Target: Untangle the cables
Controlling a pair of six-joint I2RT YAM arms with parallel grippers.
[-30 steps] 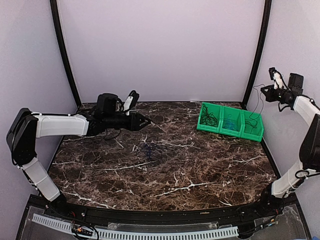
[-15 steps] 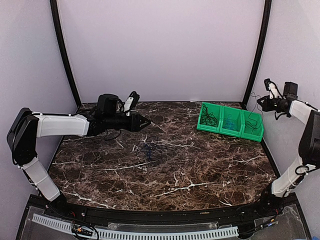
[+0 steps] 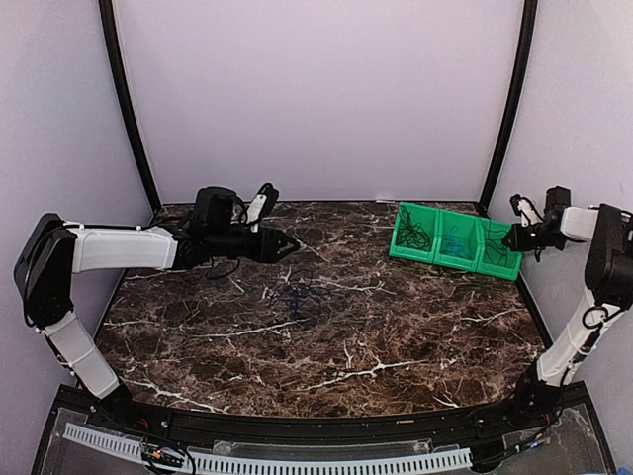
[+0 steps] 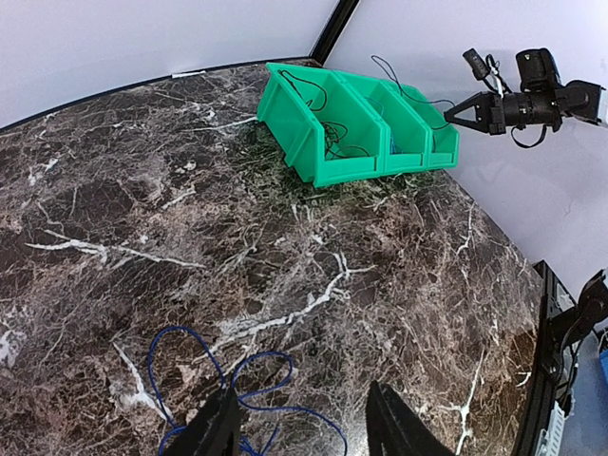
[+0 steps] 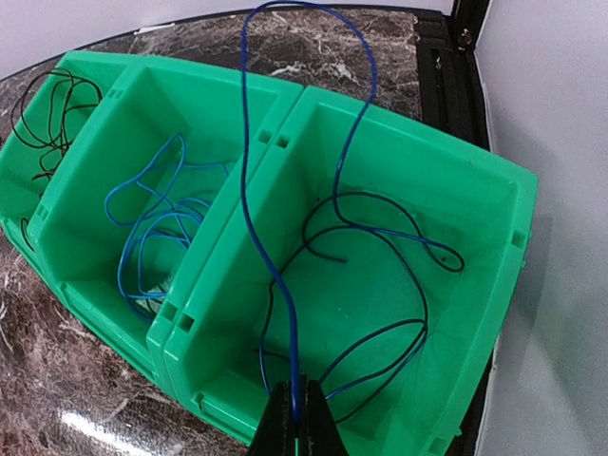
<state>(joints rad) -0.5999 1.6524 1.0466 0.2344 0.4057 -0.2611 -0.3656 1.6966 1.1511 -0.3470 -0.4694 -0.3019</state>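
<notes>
The blue cable arches past the bin's back rim; next I open my right gripper, take the arch (image 5: 318, 7) and tuck it in with the dark blue loops.
A loose clump of bright blue cables (image 3: 297, 297) lies mid-table; its loops (image 4: 228, 375) show just ahead of my left gripper (image 4: 306, 408), which hovers open and empty above them, left of the clump in the top view (image 3: 293, 242). My right gripper (image 5: 297, 416) is shut on a blue cable (image 5: 249, 180) that arches up and falls into the right compartment of the green bin (image 5: 418, 133). That compartment holds dark blue cable loops (image 5: 399, 237). In the top view the right gripper (image 3: 511, 239) hangs at the bin's right end.
The three-compartment bin (image 3: 450, 259) sits at the back right by the wall and a black frame post (image 3: 499, 129). Its middle compartment holds light blue cables (image 5: 142, 228), its left one black cables (image 5: 47, 104).
The right arm has come down from high beside the wall and in toward the bin's right end, still gripping its cable. The left arm has stayed put.
</notes>
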